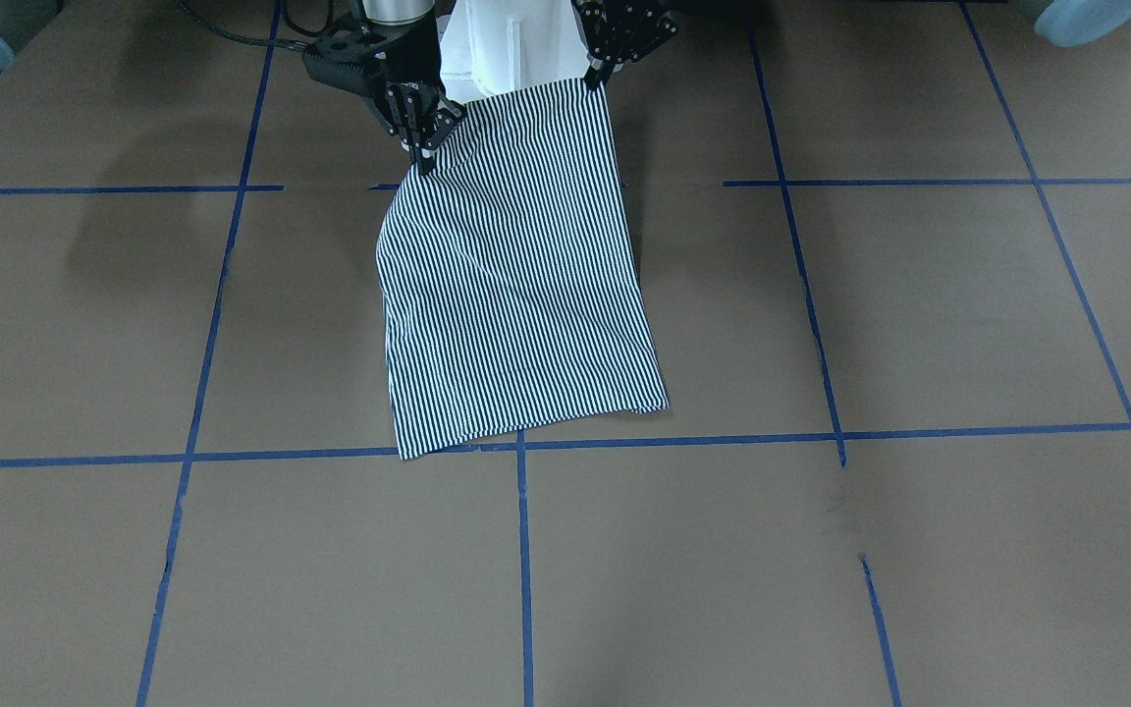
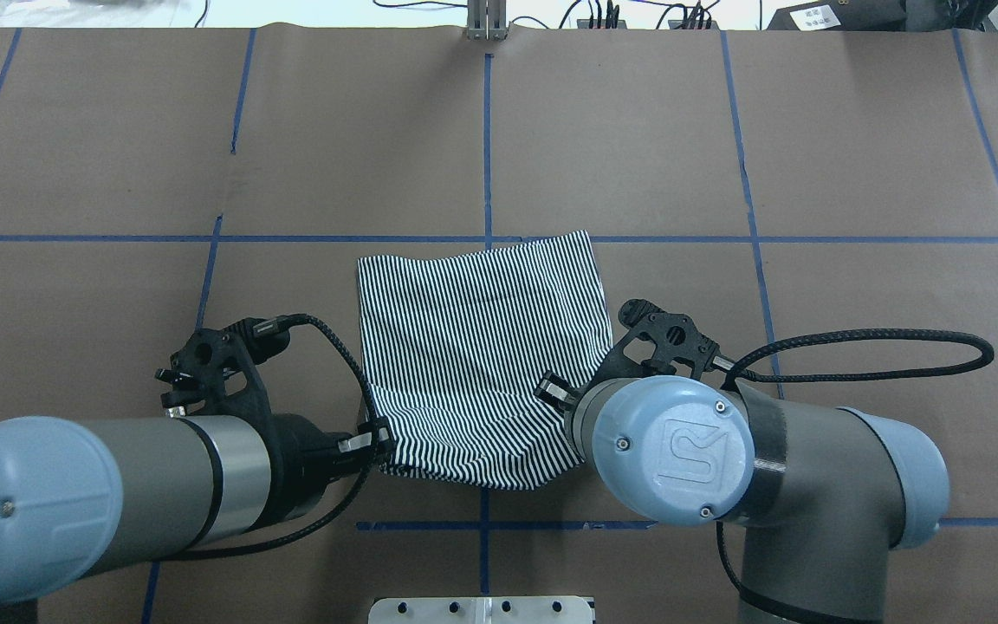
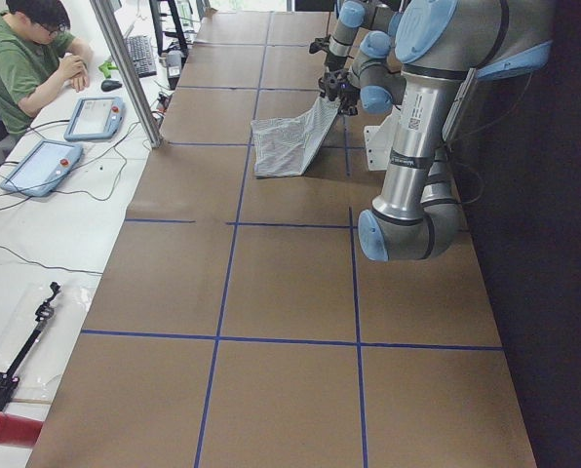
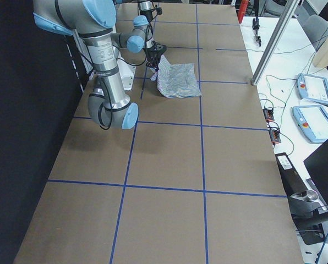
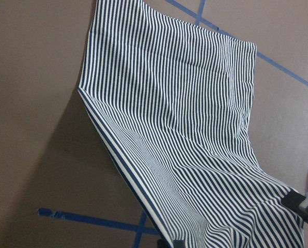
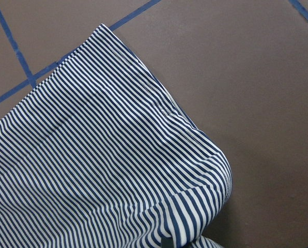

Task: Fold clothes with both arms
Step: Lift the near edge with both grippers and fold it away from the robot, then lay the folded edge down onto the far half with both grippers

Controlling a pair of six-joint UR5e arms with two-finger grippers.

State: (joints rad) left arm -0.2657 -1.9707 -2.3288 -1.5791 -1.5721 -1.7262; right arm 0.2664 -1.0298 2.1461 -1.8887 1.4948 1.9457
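Observation:
Next, my left gripper lets go of the lifted near corner on the striped shirt (image 1: 651,353) (image 5: 95,31) when it is about halfway between the new fold and the shirt's far corner.
The navy-and-white striped shirt (image 1: 516,285) is folded into a rough rectangle. Its far edge lies on the brown table, and its near edge is lifted toward the robot. Collar, buttons and logo are hidden. My left gripper (image 1: 593,81) is shut on the near corner on the robot's left, which also shows in the overhead view (image 2: 380,442). My right gripper (image 1: 423,157) is shut on the opposite near corner, also seen overhead (image 2: 554,392). The left wrist view shows the striped cloth (image 5: 180,113) sloping down to the table. The right wrist view shows a bunched corner (image 6: 195,206).
Blue tape lines (image 1: 523,550) mark a grid on the brown table. The white pedestal base (image 2: 482,609) stands just behind the shirt. A black cable loop (image 2: 880,355) hangs off the right arm. An operator (image 3: 22,63) and teach pendants (image 3: 42,166) are beyond the far edge.

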